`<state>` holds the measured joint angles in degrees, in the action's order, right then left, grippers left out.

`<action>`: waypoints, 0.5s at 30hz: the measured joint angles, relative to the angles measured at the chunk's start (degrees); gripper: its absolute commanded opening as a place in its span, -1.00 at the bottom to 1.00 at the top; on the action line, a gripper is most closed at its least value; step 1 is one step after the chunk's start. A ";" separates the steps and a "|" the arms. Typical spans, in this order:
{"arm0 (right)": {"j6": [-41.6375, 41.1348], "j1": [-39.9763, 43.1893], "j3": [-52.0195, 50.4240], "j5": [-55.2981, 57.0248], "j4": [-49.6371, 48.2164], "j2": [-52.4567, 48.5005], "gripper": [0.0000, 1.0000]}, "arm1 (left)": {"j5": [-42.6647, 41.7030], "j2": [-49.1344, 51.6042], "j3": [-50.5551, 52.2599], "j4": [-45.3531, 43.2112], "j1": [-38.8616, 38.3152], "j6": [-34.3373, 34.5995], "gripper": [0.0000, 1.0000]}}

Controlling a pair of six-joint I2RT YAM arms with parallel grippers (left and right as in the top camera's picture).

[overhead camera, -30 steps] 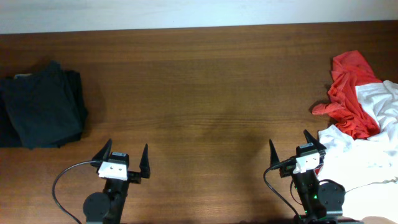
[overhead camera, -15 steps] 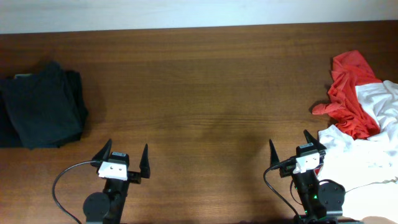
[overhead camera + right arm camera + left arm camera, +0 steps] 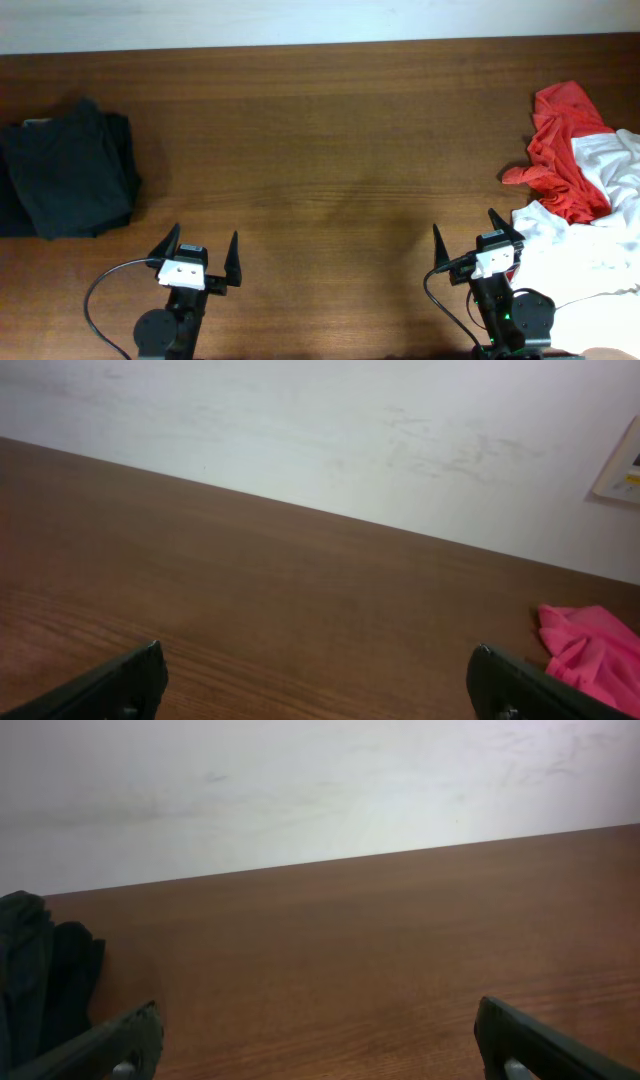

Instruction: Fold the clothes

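Note:
I will next close my right gripper on the white cloth's edge (image 3: 541, 222) beside the red cloth.
A crumpled red and white garment (image 3: 575, 160) lies in a heap at the right edge of the wooden table (image 3: 330, 150), with more white cloth (image 3: 580, 255) spread below it. Its red edge shows in the right wrist view (image 3: 590, 645). A folded dark garment (image 3: 65, 170) sits at the far left and shows in the left wrist view (image 3: 35, 970). My left gripper (image 3: 204, 252) (image 3: 315, 1030) is open and empty near the front edge. My right gripper (image 3: 465, 240) (image 3: 315, 670) is open and empty, just left of the white cloth.
A pale wall (image 3: 320, 790) rises behind the table's far edge. A black cable (image 3: 100, 290) loops beside the left arm's base.

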<state>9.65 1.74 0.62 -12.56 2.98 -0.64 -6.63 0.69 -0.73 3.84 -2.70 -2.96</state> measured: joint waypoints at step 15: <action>-7.74 0.00 11.15 2.62 20.41 -4.24 0.97 | -0.20 10.69 -11.04 9.31 0.00 4.15 0.98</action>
<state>1.91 1.74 11.77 -9.93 23.40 -4.89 -6.83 11.38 -11.77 13.15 -2.70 1.19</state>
